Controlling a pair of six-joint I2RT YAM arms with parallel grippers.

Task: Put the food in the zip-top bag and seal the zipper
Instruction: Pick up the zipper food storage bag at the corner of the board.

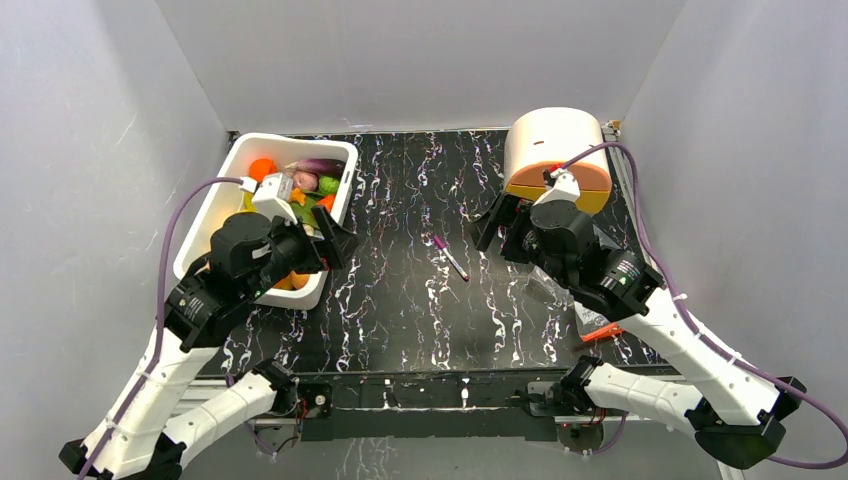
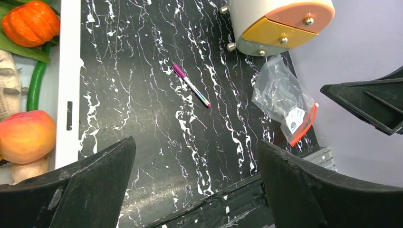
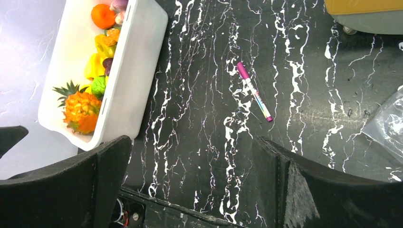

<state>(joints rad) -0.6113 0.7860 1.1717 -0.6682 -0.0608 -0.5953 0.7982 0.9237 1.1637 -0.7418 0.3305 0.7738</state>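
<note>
My right gripper needs to close on the corner (image 1: 536,281) (image 3: 367,129) of the zip-top bag that is nearest the purple pen, at the end of the bag away from its zipper.
The food (image 1: 305,180) is a pile of small toy fruits and vegetables in a white tub (image 1: 235,160) at the back left. It also shows in the left wrist view (image 2: 29,23) and in the right wrist view (image 3: 80,108). The zip-top bag (image 2: 279,92) lies flat and empty at the right, with its orange-red zipper (image 2: 305,124) at the near end. In the top view the bag (image 1: 592,322) is mostly hidden under the right arm. My left gripper (image 1: 325,232) hangs open and empty over the tub's right edge. My right gripper (image 1: 500,228) is open and empty above the table's middle right.
A thin purple pen (image 1: 450,257) lies mid-table, between the two grippers. A round cream container (image 1: 557,150) with orange and yellow flaps stands at the back right. Grey walls close in both sides and the back. The table's front edge rail (image 2: 228,199) is near.
</note>
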